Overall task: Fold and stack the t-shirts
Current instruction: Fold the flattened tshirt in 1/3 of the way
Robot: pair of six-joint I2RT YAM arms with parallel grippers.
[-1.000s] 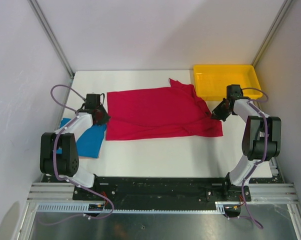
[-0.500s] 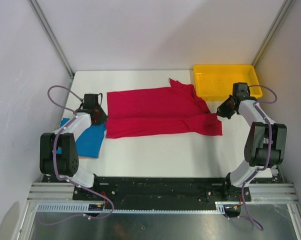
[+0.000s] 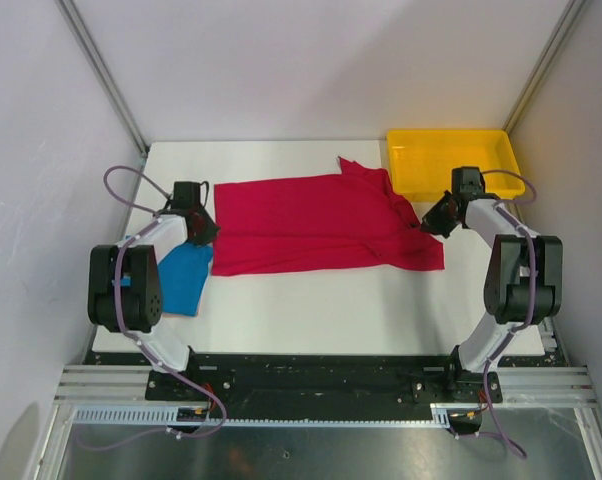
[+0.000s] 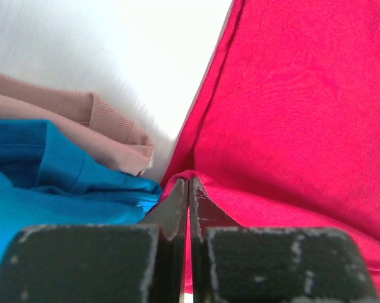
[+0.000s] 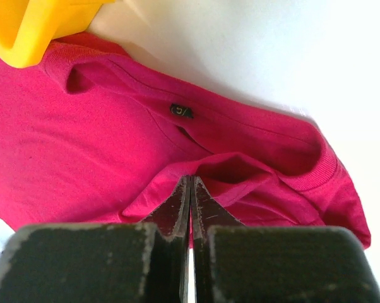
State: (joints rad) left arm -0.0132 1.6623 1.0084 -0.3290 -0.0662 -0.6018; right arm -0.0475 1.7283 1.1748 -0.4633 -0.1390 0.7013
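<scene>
The folded-over side of the red t-shirt is bunched up near the collar label, so I should open my right gripper, take the t-shirt's flap farther in and spread (image 5: 157, 192) it smooth.
The crimson red t-shirt (image 3: 316, 225) lies spread across the middle of the table, collar end to the right. My left gripper (image 3: 203, 232) is shut on its left edge, and red cloth shows pinched between the jaws in the left wrist view (image 4: 189, 184). My right gripper (image 3: 429, 222) is shut on a raised fold of the red shirt (image 5: 83, 145) near the collar label (image 5: 182, 110), as the right wrist view (image 5: 191, 182) shows. The folded bright blue t-shirt (image 3: 181, 280) lies at the left, beside the left gripper, and also shows in the left wrist view (image 4: 45, 189).
A yellow plastic tray (image 3: 451, 150) stands at the back right, its corner touching the red shirt's sleeve (image 5: 32, 28). A tan folded cloth (image 4: 83, 120) lies under the blue shirt. Side walls stand close on both sides.
The red shirt's near edge has drawn back from me and lies straighter. The right gripper swung out to the right and came back left. The left gripper shifted slightly. Both stay shut on the cloth.
</scene>
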